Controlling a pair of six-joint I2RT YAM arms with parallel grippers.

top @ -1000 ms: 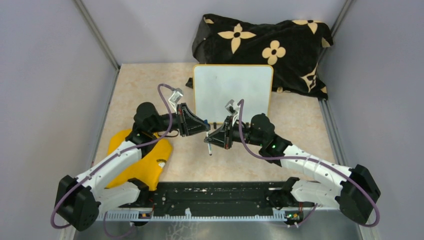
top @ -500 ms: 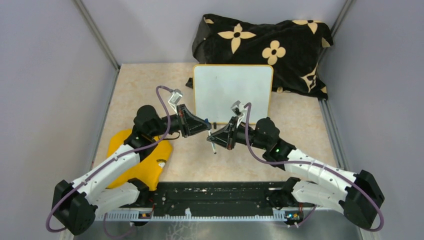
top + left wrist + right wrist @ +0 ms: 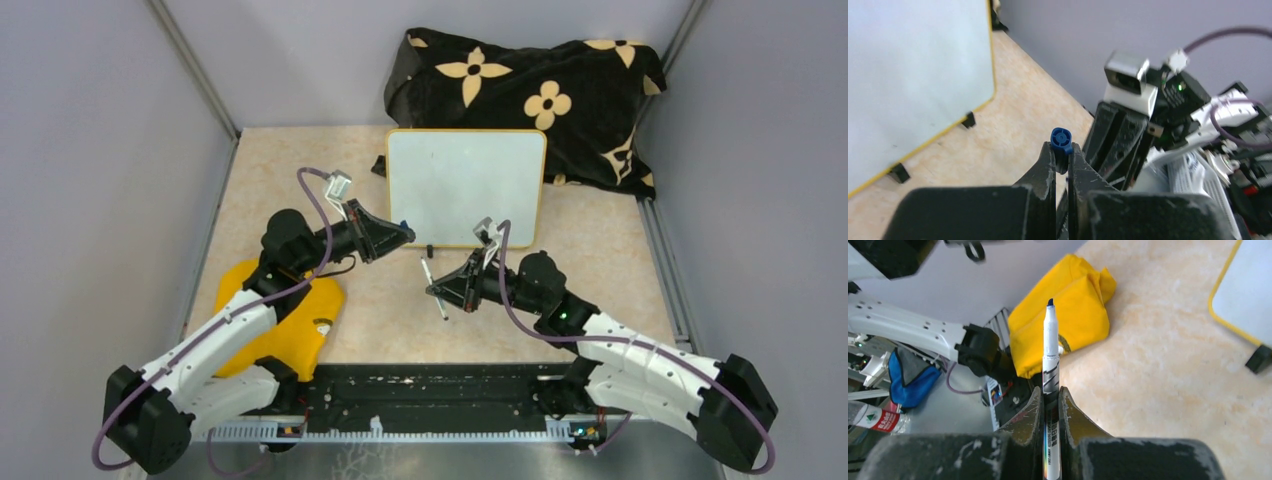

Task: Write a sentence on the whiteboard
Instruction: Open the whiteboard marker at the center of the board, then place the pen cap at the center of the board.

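Note:
My left gripper is going to let go of the small blue marker cap on the table [image 3: 380, 278] between the yellow cloth and the whiteboard.
The whiteboard [image 3: 465, 185] stands blank at the back of the table, its yellow rim also showing in the left wrist view [image 3: 913, 75] and the right wrist view [image 3: 1248, 295]. My left gripper [image 3: 405, 234] hangs just left of the board's lower corner, shut on a small blue marker cap [image 3: 1061, 138] that pokes out past the fingertips [image 3: 1050, 155]. My right gripper [image 3: 438, 290] sits in front of the board, shut on a white marker [image 3: 1050, 340] whose bare dark tip points toward the back, toward the board's lower left corner.
A black cloth with cream flowers [image 3: 530, 90] is heaped behind the board. A yellow cloth [image 3: 280, 320] lies under the left arm at the near left. A small black object [image 3: 378, 166] rests by the board's left edge. Grey walls close in both sides.
The left gripper shut on the cap and drew back to the left with it. The right gripper pulled the marker toward the near right, so cap and marker are now apart.

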